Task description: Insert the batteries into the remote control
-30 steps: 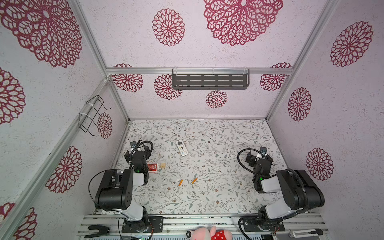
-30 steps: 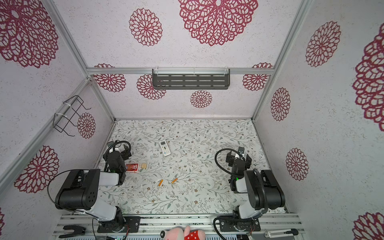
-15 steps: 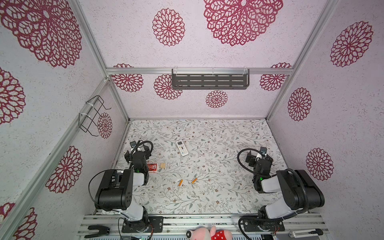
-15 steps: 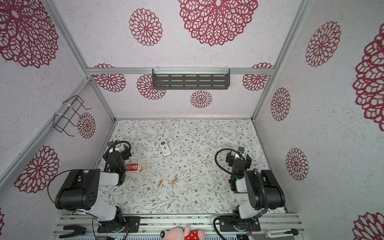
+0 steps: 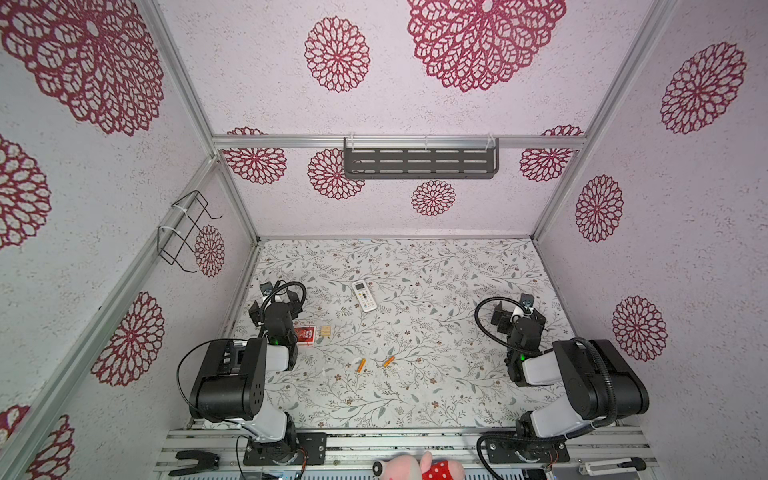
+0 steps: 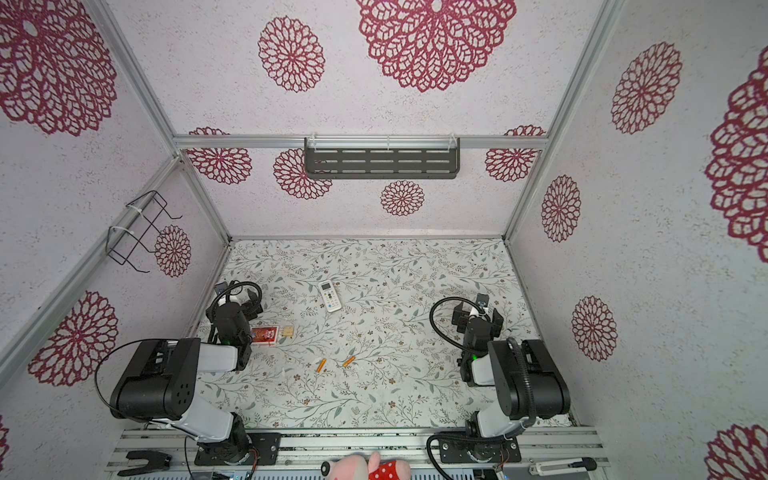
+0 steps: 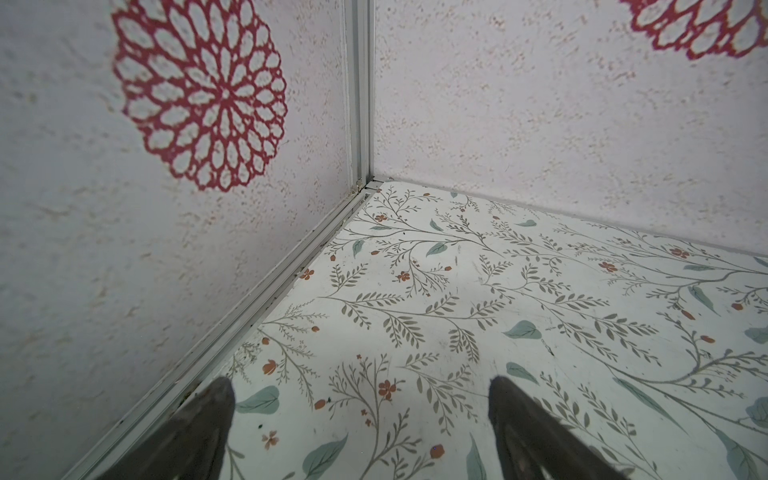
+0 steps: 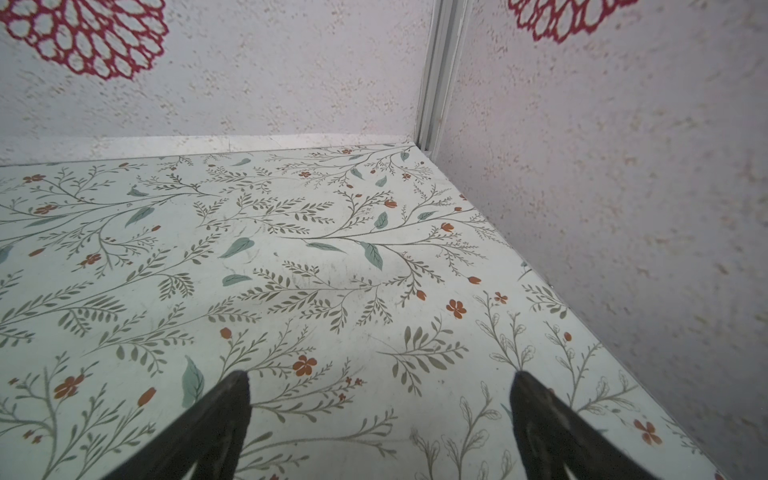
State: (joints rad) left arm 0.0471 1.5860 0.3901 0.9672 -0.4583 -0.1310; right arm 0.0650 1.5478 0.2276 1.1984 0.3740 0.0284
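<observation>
The fingers of my left gripper should close on the long sides (image 5: 363, 292) of the white remote control, just below its screen.
The white remote control (image 5: 363, 296) (image 6: 330, 296) lies face up on the floral table, left of the middle and towards the back. Two orange batteries (image 5: 360, 364) (image 5: 389, 361) lie side by side nearer the front; in a top view they show again (image 6: 321, 365) (image 6: 348, 361). My left gripper (image 5: 276, 301) (image 6: 235, 303) (image 7: 361, 382) stands open by the left wall, above bare table, left of the remote. My right gripper (image 5: 518, 313) (image 6: 478, 318) (image 8: 382, 374) stands open near the right wall with nothing between its fingers. Neither wrist view shows the remote or the batteries.
A red printed card box (image 5: 305, 335) (image 6: 264, 334) and a small tan wooden block (image 5: 325, 331) (image 6: 287, 331) lie just right of the left arm. A dark shelf (image 5: 419, 158) hangs on the back wall, a wire rack (image 5: 185, 232) on the left wall. A pink plush toy (image 5: 419, 467) sits at the front rail.
</observation>
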